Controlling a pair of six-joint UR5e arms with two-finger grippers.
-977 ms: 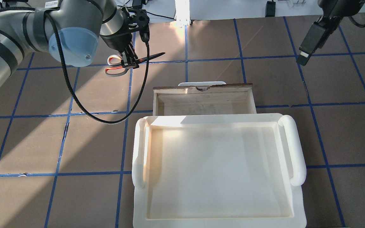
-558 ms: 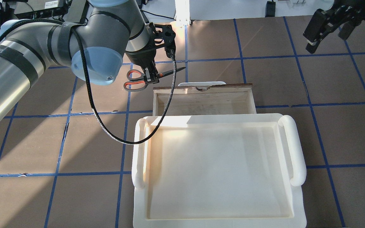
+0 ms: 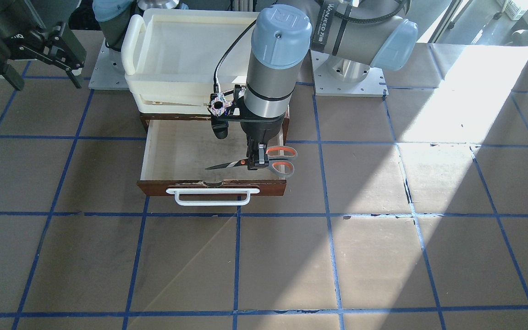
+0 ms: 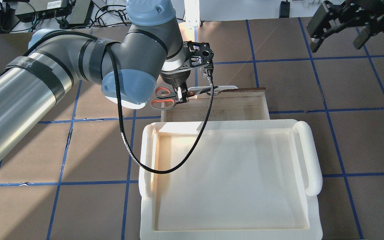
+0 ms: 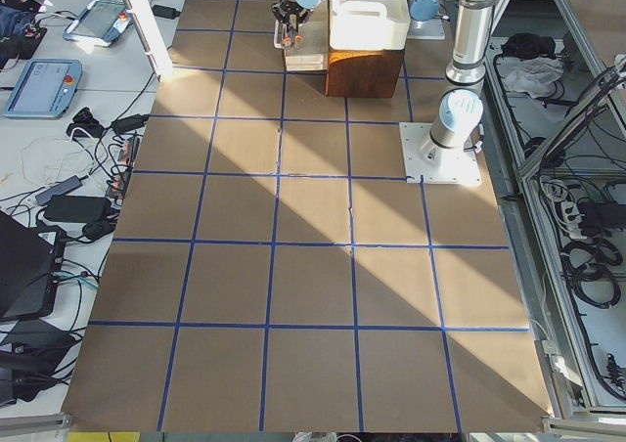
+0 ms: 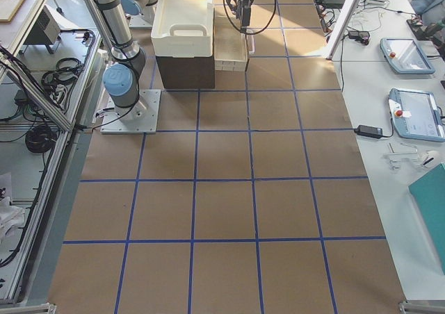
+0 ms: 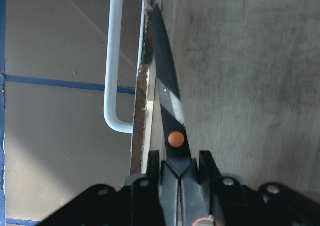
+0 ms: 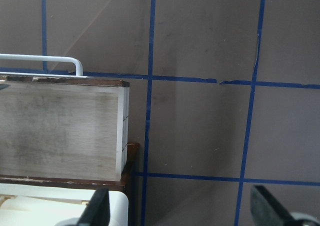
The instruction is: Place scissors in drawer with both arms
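My left gripper is going to put the scissors down on the drawer's pale bottom behind the front board (image 3: 239, 157) (image 7: 245, 121).
My left gripper (image 3: 255, 162) is shut on the scissors (image 3: 282, 158) near their pivot and holds them level over the open drawer (image 3: 211, 187). The orange-lined loops stick out past the drawer's side; the dark blades point across the pale interior, just behind the front board. In the overhead view the left gripper (image 4: 181, 96) and scissors (image 4: 162, 98) are at the drawer's (image 4: 232, 108) left front corner. The left wrist view shows the blade (image 7: 167, 101) along the front board beside the white bar handle (image 7: 114, 61). My right gripper (image 4: 340, 28) is open and empty, far right, but far left in the front view (image 3: 39, 59).
A cream-white plastic tray (image 4: 307, 156) sits on top of the cabinet, over the drawer's rear. A black cable (image 4: 165, 170) from the left wrist hangs over the tray's corner. The right wrist view shows the drawer's side wall (image 8: 122, 131) and brown floor with blue tape lines.
My left arm has carried the scissors right and nearer, from the open floor to over the drawer's corner. My right gripper has turned and risen a little at the far right.
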